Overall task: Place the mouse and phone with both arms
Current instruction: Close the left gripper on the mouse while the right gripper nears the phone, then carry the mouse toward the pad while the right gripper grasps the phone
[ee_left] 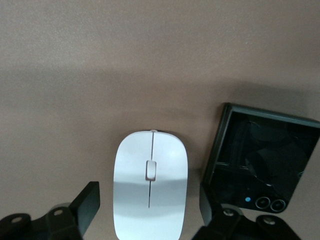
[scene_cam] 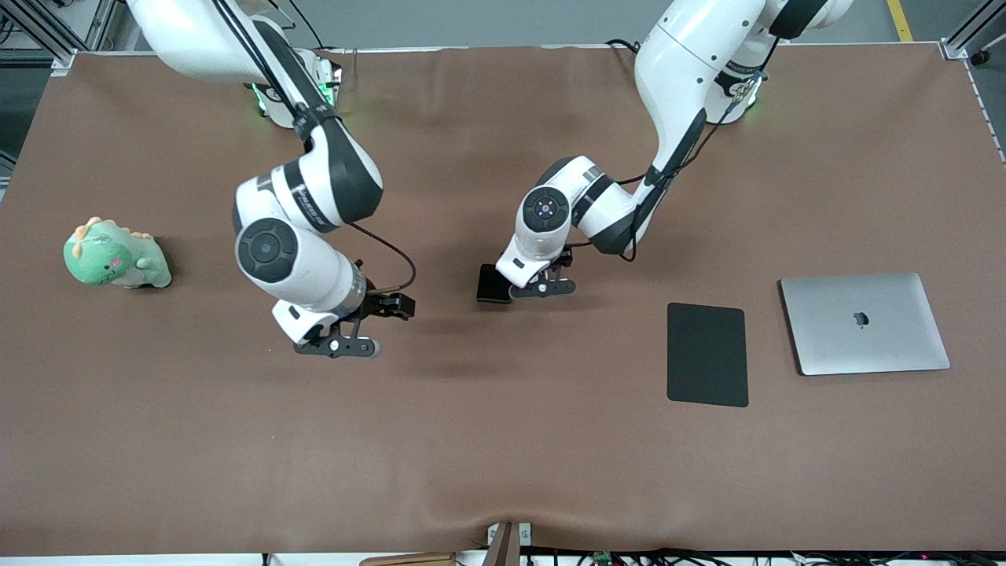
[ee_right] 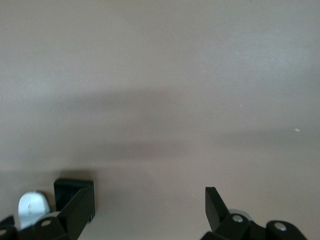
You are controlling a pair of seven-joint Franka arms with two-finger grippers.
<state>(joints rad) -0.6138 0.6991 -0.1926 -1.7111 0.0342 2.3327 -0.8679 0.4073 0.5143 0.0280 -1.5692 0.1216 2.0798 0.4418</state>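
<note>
The black folded phone is beside the white mouse. My right gripper goes there next and closes on the phone's opposite sides (scene_cam: 494, 284) (ee_right: 75, 194).
The white oval mouse (ee_left: 150, 185) lies on the brown table between the open fingers of my left gripper (ee_left: 149, 200), with a gap on each side. In the front view my left gripper (scene_cam: 542, 288) hangs low over it and hides it. The black folded phone (ee_left: 262, 165) lies flat right beside the mouse, toward the right arm's end; it also shows in the front view (scene_cam: 491, 284). My right gripper (scene_cam: 339, 344) is open and empty over bare table, apart from both. In the right wrist view (ee_right: 147, 200) the phone (ee_right: 70, 192) and mouse (ee_right: 32, 205) show farther off.
A green dinosaur plush (scene_cam: 116, 255) sits toward the right arm's end of the table. A flat matte black pad (scene_cam: 706, 354) and a closed silver laptop (scene_cam: 864, 322) lie toward the left arm's end.
</note>
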